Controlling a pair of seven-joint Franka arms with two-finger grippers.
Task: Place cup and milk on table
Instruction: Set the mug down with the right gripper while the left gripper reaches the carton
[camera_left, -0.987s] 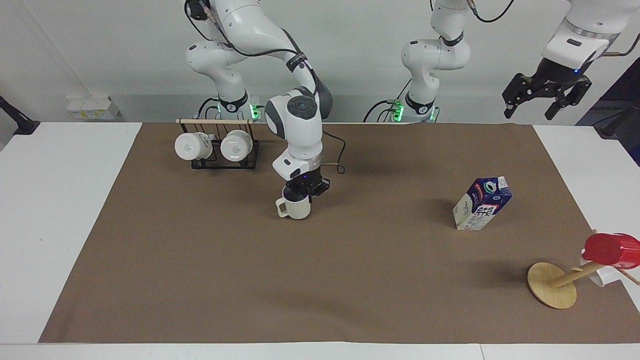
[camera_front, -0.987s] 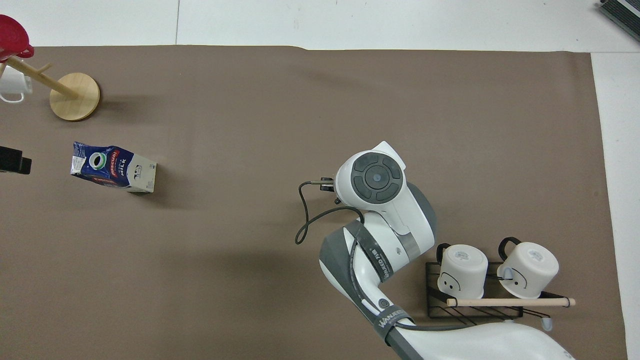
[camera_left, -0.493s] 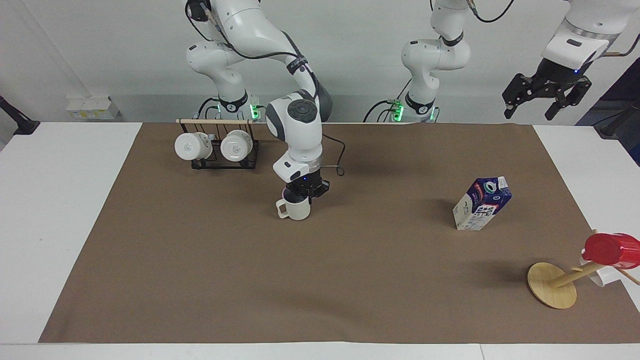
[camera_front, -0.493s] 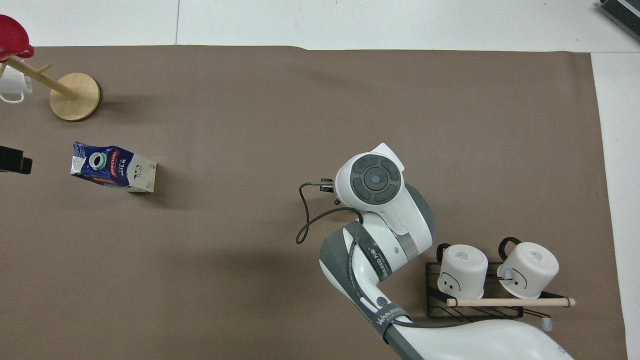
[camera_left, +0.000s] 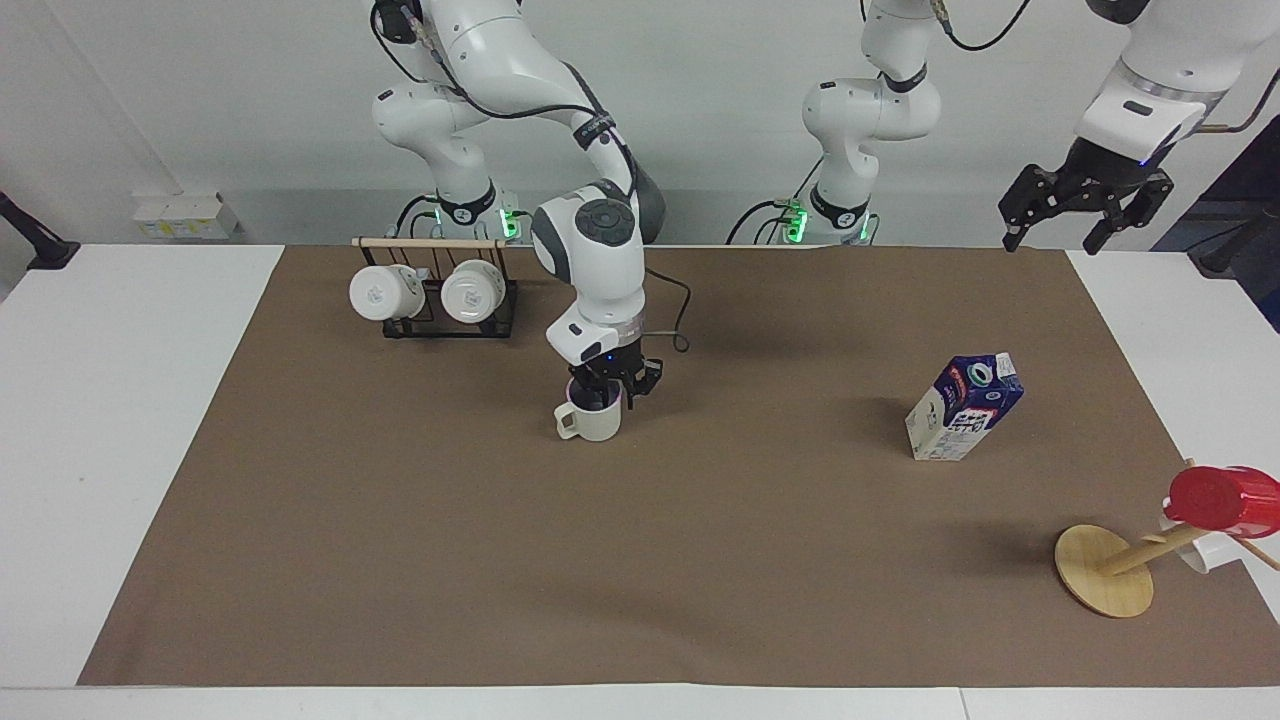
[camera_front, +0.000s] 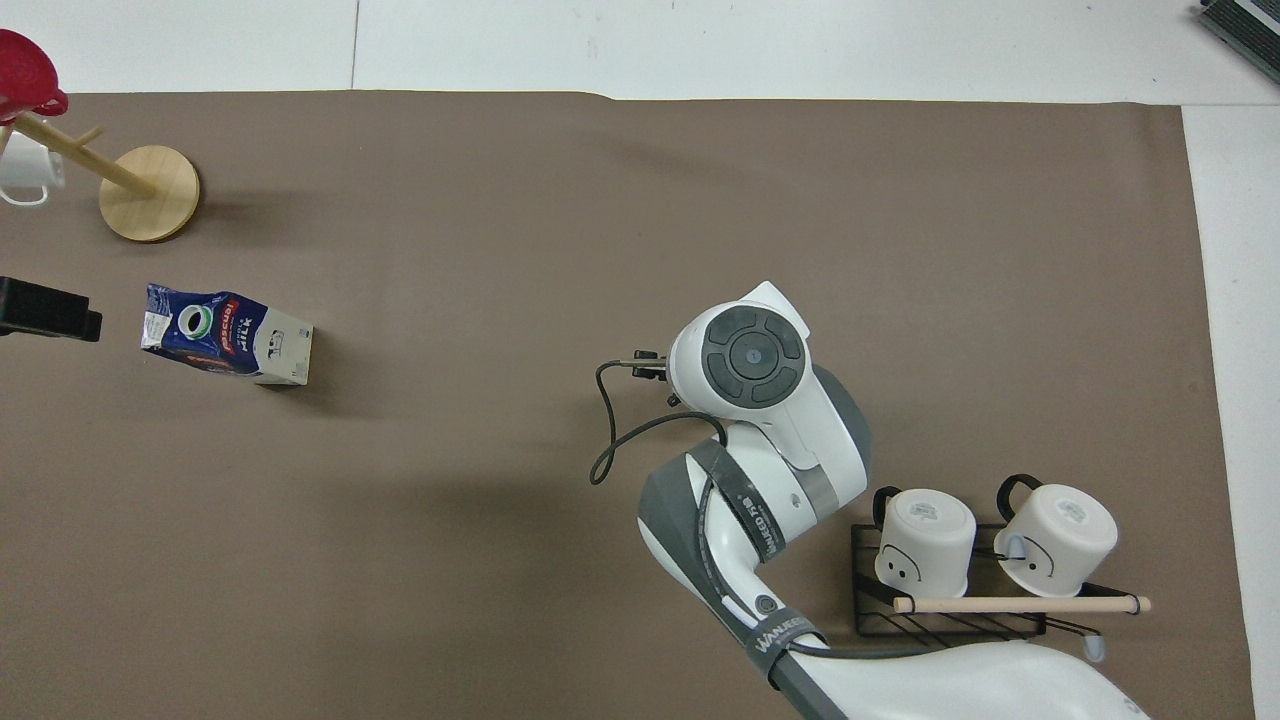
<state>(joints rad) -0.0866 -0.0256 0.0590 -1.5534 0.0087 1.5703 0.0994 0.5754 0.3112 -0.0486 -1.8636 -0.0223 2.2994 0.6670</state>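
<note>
Next, the blue and white milk's upper part (camera_front: 200, 307), beside its green cap, should get my left gripper's grip.
The off-white cup (camera_left: 591, 420) stands upright on the brown mat (camera_left: 640, 560) of the white table (camera_left: 120, 420), its handle toward the right arm's end. My right gripper (camera_left: 610, 388) is straight over it, fingers apart at the rim. In the overhead view the cup is hidden under the right arm's wrist (camera_front: 752, 355). The blue and white milk (camera_left: 964, 407) stands on the mat toward the left arm's end, also in the overhead view (camera_front: 225, 335). My left gripper (camera_left: 1075, 215) is open and empty, high over the mat's corner, with only its tip in the overhead view (camera_front: 55, 312).
A black rack (camera_left: 440, 322) with two glossy white mugs stands near the right arm's base. A wooden mug tree (camera_left: 1105, 570) with a red cup (camera_left: 1222, 497) and a white mug stands at the left arm's end, farther from the robots than the milk.
My right gripper's fingers have parted at the cup's rim, and the cup now rests on the mat. My left gripper has shifted a little toward the milk.
</note>
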